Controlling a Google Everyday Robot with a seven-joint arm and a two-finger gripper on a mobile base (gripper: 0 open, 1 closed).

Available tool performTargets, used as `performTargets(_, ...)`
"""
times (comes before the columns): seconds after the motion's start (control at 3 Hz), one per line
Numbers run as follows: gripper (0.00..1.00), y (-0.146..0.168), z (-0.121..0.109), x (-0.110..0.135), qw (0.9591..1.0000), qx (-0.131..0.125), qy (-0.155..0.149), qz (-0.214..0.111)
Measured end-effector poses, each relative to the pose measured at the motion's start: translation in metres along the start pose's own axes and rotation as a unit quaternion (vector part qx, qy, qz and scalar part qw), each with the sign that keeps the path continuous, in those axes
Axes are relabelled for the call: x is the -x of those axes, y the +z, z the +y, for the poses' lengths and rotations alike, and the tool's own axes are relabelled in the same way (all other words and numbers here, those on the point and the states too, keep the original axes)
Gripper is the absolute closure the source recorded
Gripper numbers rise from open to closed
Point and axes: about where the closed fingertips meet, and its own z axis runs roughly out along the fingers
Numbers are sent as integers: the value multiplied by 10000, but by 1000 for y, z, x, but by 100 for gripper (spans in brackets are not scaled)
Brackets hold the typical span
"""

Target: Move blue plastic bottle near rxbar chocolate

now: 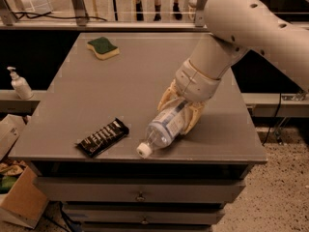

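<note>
Next, my gripper releases the blue plastic bottle, now lying tilted and low, on the grey table (139,132), next to the rxbar chocolate's end that faces the bottle.
The blue plastic bottle (161,129) is clear with a white cap, lying tilted with its cap toward the table's front edge. My gripper (179,109) is shut on the bottle's rear half, its tan fingers (166,96) on either side. The bottle rests low on the grey table (120,91). The rxbar chocolate (102,137), a dark wrapper with white stripes, lies flat at the front left, a short gap left of the bottle's cap.
A green-and-yellow sponge (103,48) lies at the table's back left. A white pump dispenser (19,83) stands on a shelf left of the table. A cardboard box (21,197) sits on the floor at lower left. Drawers are below the table's front edge.
</note>
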Motion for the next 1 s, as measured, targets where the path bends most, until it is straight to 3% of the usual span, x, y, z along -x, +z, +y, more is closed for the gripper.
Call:
performTargets(0.33,100,11,-12,27,9989,-103,-260,-364)
performTargets(0.67,100,14,-28,59,9952,-321,-591,-706)
performTargets(1.0,100,6,-40,79,9908,-634,-892,-800)
